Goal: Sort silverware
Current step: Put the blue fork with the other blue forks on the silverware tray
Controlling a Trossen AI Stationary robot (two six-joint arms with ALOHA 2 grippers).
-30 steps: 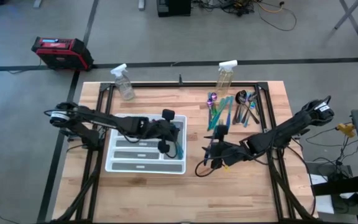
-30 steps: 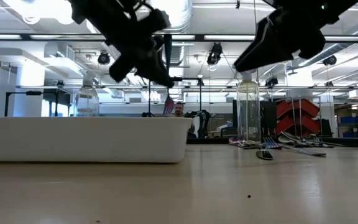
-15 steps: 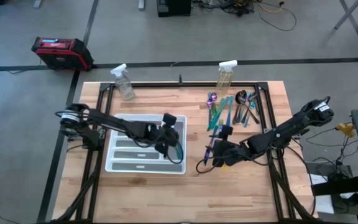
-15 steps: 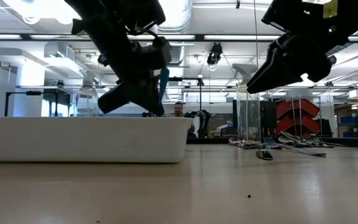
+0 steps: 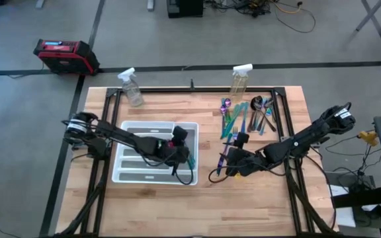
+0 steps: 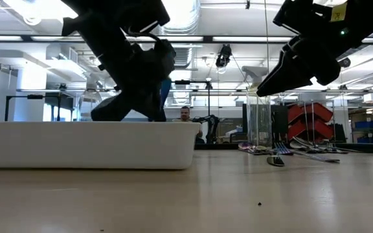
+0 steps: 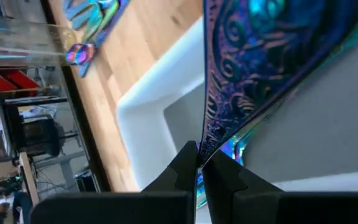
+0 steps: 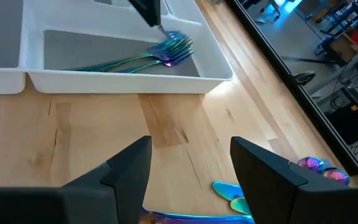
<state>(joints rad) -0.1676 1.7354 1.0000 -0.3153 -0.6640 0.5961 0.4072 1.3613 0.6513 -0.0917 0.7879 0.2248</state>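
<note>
The robot's right gripper will next close on the iridescent fork's handle (image 5: 227, 150), toward the tines, where the fork lies between the white tray and the pile.
My left gripper (image 5: 179, 151) is shut on an iridescent teal-purple utensil (image 7: 253, 74) over the right-hand compartment of the white tray (image 5: 127, 175). Its fingers (image 8: 148, 11) also show in the right wrist view, just above iridescent forks (image 8: 135, 61) that lie on the floor of that compartment. My right gripper (image 5: 225, 164) is open and empty above the bare wood right of the tray. An iridescent utensil (image 8: 229, 190) lies on the table under it. The rest of the silverware (image 5: 243, 118) lies in a pile at the far right of the table. My left gripper pinches a narrow edge of the engraved utensil (image 7: 209, 146) between its two fingertips. The fingers come from above, slanting down into the tray. The utensil widens away from the fingers. I cannot tell whether its free end rests on the tray floor.
Two clear spray bottles (image 5: 132, 89) (image 5: 240, 79) stand at the table's far edge. The tray's left compartments hold grey liners. A black cable (image 5: 211, 178) on my right gripper loops in the air above the wood. Bare wood lies along the near edge.
My left gripper has gone down and toward the table's near edge with the utensil, from above the tray's rim into its right-hand compartment. My right gripper has stayed open in nearly the same place.
</note>
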